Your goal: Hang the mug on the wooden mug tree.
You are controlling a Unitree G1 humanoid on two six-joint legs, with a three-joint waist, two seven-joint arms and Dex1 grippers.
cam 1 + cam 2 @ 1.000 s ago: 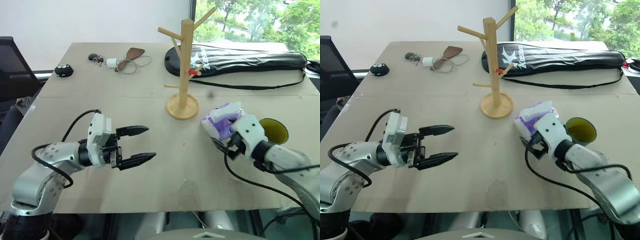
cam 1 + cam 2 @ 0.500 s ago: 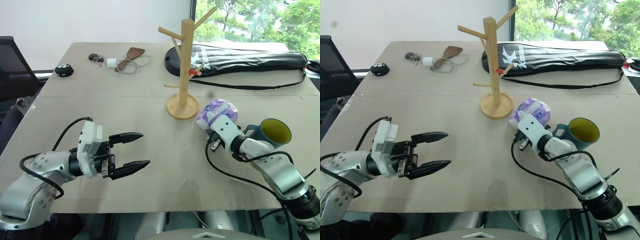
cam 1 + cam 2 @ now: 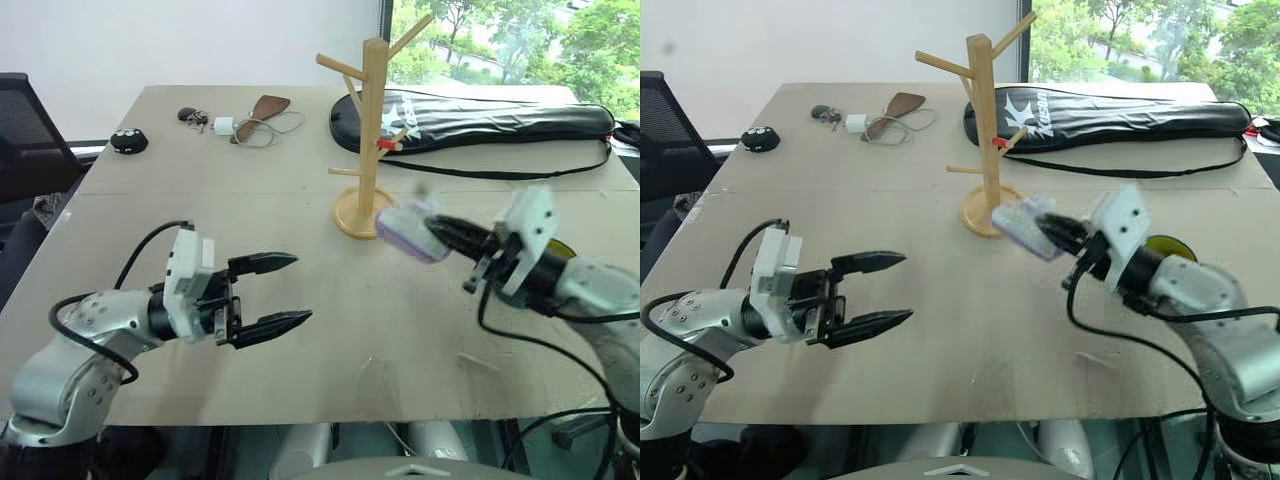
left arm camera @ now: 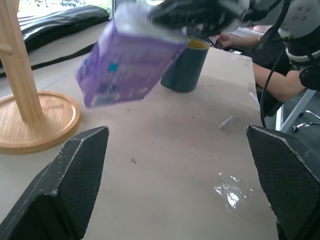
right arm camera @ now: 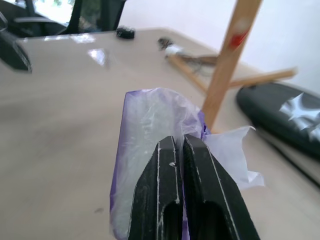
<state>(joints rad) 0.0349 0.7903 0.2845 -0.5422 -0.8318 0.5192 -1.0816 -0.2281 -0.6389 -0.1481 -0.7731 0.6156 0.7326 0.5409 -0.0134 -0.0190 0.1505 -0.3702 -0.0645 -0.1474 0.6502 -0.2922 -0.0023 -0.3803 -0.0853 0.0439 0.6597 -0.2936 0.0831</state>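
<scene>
I will let go of the tissue pack with my right gripper on the table (image 3: 597, 283) next to the mug, away from the wooden mug tree.
My right gripper (image 3: 432, 230) is shut on a purple-white tissue pack (image 3: 408, 233) and holds it in the air, tilted, just right of the wooden mug tree (image 3: 371, 130). In the right wrist view the two fingers (image 5: 170, 170) pinch the pack's wrapper (image 5: 145, 125). The mug (image 4: 184, 65), dark teal with a yellow inside, stands upright on the table behind the lifted pack. From the head views my right arm covers most of it, leaving a yellow sliver (image 3: 1166, 243). My left gripper (image 3: 300, 290) hovers open and empty over the table's left half, pointing right.
A black racket bag (image 3: 480, 118) lies across the back right. Keys and a white charger (image 3: 222, 125), a brown pouch (image 3: 268, 105) and a small black disc (image 3: 128, 140) sit at the back left. A dark chair (image 3: 25, 130) stands beyond the left edge.
My right gripper has closed on the tissue pack and lifted it off the table, up and toward the mug tree. The left arm has stayed where it was.
</scene>
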